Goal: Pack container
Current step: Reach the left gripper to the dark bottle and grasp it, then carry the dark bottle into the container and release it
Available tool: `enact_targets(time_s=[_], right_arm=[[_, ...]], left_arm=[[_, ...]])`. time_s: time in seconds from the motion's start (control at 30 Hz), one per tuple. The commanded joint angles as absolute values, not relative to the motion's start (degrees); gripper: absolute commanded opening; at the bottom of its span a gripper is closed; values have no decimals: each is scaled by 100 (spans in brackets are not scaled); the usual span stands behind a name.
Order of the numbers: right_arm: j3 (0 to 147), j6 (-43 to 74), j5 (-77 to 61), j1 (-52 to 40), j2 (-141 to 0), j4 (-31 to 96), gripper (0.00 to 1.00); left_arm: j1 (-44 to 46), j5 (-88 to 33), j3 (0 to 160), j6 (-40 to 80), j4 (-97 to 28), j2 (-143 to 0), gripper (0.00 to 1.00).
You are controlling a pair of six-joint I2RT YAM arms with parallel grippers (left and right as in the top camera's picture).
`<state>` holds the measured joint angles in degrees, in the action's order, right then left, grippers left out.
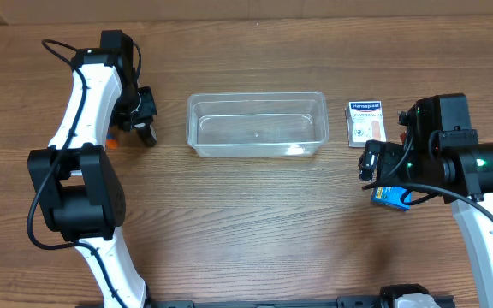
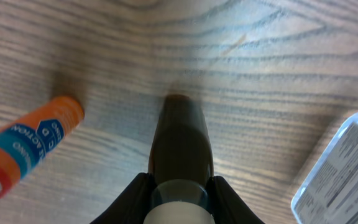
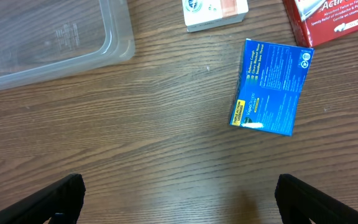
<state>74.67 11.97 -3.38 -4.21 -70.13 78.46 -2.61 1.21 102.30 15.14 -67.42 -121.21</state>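
Note:
The robot's left gripper should stand the dark brown bottle inside the clear plastic container's end (image 1: 214, 133) nearest the orange tube.
The clear plastic container (image 1: 257, 124) stands empty at the table's middle; its corner shows in the right wrist view (image 3: 48, 37). My left gripper (image 1: 144, 118) is left of the container, shut on a dark brown bottle (image 2: 180, 143) with a pale cap that lies low over the wood. My right gripper (image 1: 371, 162) is open and empty (image 3: 179, 205), hovering right of the container. A blue box (image 3: 272, 87) lies just ahead of it, partly hidden under the arm in the overhead view (image 1: 392, 197).
An orange tube (image 2: 27, 146) lies left of the bottle. A white labelled pack (image 2: 347, 171) is to its right. A white plaster box (image 1: 366, 122) sits right of the container, and a red box (image 3: 331, 17) lies beyond the blue one.

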Motion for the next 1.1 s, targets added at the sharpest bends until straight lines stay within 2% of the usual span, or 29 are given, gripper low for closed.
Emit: enact_targets(time_s=[0.0, 0.03, 0.07, 0.37, 0.53, 0.8, 1.07], right_arm=[[7651, 1179, -270, -410, -6980, 7811, 100], [7651, 1181, -270, -410, -6980, 7811, 100], [7651, 1179, -270, -410, -6980, 7811, 100], [7651, 1179, -270, -410, -6980, 7806, 100], [7651, 1181, -270, -410, -6980, 7806, 100], [7651, 1199, -270, -410, -6980, 7811, 100], [7651, 1199, -270, -410, -6980, 7811, 100]], left_arm=[[-196, 58, 10650, 1675, -7087, -12127, 11], [-176, 38, 10809, 1678, -7210, -12127, 5], [-141, 40, 11008, 1678, -7360, -12125, 4], [773, 49, 13356, 1778, -8847, -12116, 4], [1393, 82, 14108, 2001, -9321, -12116, 4], [1765, 399, 13736, 2237, -9168, -12143, 4], [1682, 486, 12567, 2228, -8228, -12158, 6]])
